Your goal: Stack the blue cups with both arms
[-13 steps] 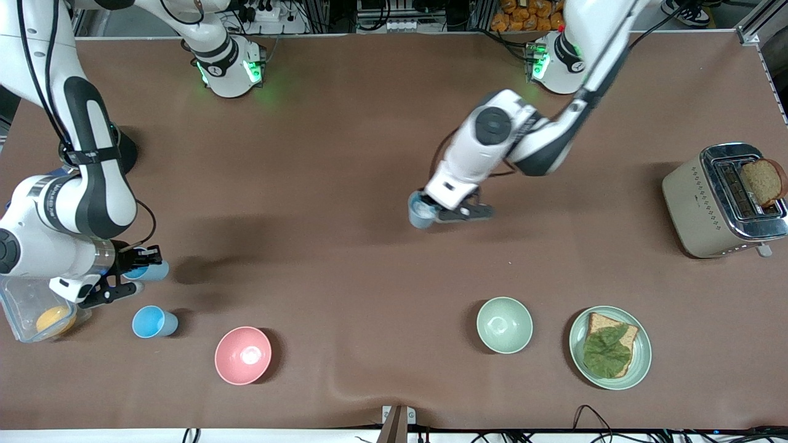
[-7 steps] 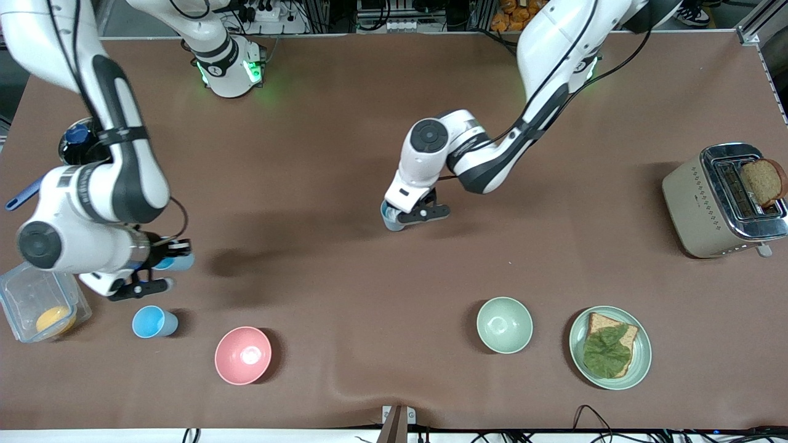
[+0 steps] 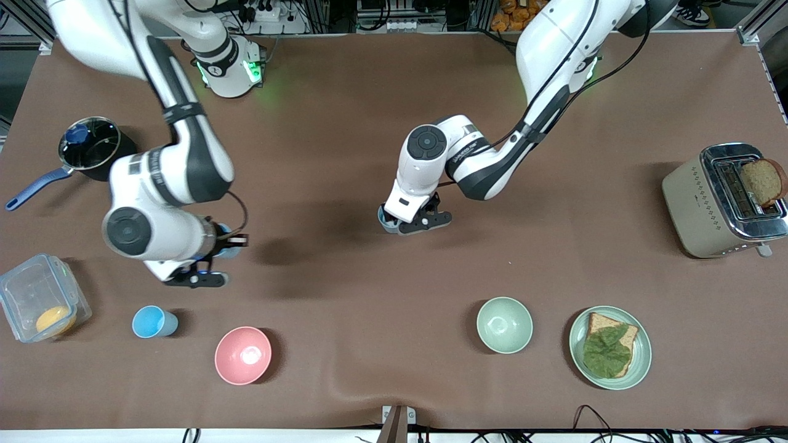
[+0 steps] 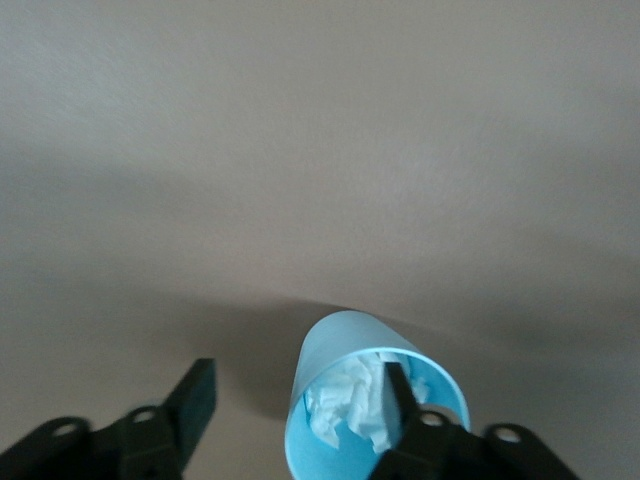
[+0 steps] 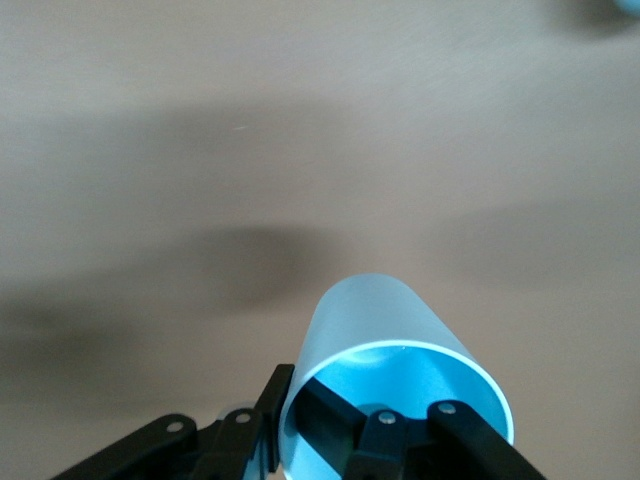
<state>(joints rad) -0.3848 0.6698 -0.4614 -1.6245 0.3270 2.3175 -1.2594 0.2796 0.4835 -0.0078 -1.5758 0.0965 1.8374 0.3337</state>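
My right gripper is going to release the light-blue cup, setting it free inside the grey-blue cup at my left gripper [image 3: 393,211].
My right gripper [image 3: 212,259] is shut on the rim of a light-blue cup [image 5: 385,340], one finger inside and one outside; it holds the cup above the table, and the wrist mostly hides the cup in the front view. My left gripper [image 3: 422,221] is at a grey-blue cup [image 3: 383,219] low over the table's middle. In the left wrist view one finger [image 4: 398,395] is inside this cup [image 4: 340,350], which holds crumpled white paper. The other finger stands apart from its wall, so this gripper [image 4: 295,388] looks open. A third blue cup [image 3: 154,322] stands alone, nearer the front camera, at the right arm's end.
A pink bowl [image 3: 243,355] stands beside the lone cup. A pale green bowl [image 3: 505,324] and a plate [image 3: 640,363] with bread and a leaf lie near the front edge. There are also a toaster [image 3: 695,203], a dark pan [image 3: 92,147] and a clear box [image 3: 37,295].
My right arm has carried its cup away from the clear box toward the table's middle, uncovering the pan. My left arm has moved the grey-blue cup toward the right arm's end, then nearly stopped.
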